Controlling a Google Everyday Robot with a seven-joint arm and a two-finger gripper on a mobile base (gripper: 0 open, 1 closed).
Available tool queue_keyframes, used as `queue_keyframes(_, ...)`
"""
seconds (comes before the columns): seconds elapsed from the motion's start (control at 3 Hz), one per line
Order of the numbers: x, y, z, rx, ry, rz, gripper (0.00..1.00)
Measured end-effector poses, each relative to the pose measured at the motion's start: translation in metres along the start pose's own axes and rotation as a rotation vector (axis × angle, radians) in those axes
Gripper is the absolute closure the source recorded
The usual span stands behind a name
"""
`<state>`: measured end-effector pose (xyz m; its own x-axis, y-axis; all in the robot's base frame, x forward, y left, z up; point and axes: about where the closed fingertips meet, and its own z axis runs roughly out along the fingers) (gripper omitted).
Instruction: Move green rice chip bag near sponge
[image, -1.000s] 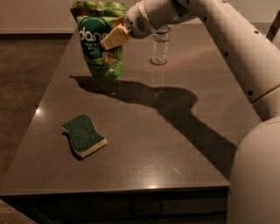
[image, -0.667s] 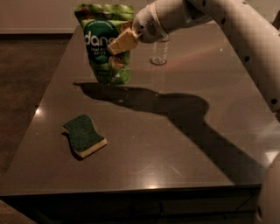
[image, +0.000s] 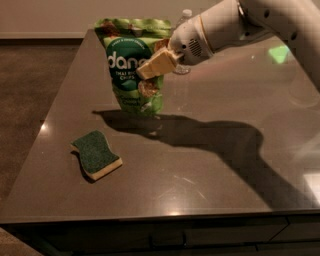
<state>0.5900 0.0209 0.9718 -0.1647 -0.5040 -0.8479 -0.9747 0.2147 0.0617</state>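
Observation:
I need to use my gripper to set the green rice chip bag down on the table (image: 138, 141), in the spot between the sponge and my arm's shadow.
The green rice chip bag (image: 131, 60) stands upright near the middle left of the dark table (image: 225, 170), its white "dang" lettering facing me. My gripper (image: 156, 62) comes in from the upper right and is shut on the bag's right side. One cream finger (image: 159, 62) lies across the bag's front; the other finger is hidden behind it. The bag's bottom edge is at or just above the tabletop; I cannot tell which. The sponge (image: 96, 154), dark green top over pale yellow foam, lies flat to the front left, about a bag's width from the bag.
A clear plastic water bottle (image: 184, 16) stands behind my arm at the back, mostly hidden. My arm's shadow (image: 220, 140) falls across the table's centre. The table's left edge (image: 55, 110) runs close to the sponge, with brown floor beyond.
My gripper has carried the bag from the table's back toward the front, closer to the sponge. The bottle and sponge stayed where they were.

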Motion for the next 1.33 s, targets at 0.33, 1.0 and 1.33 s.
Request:
queue_keyframes(0.33,0.010,0.025,-0.008,-0.024,-0.005,-0.013,1.00)
queue_keyframes(1.0,0.033,0.058,0.000,-0.064,-0.054,-0.054,1.00)
queue_keyframes(1.33,0.041,0.064,0.004,-0.060,-0.064,-0.076,0.82)
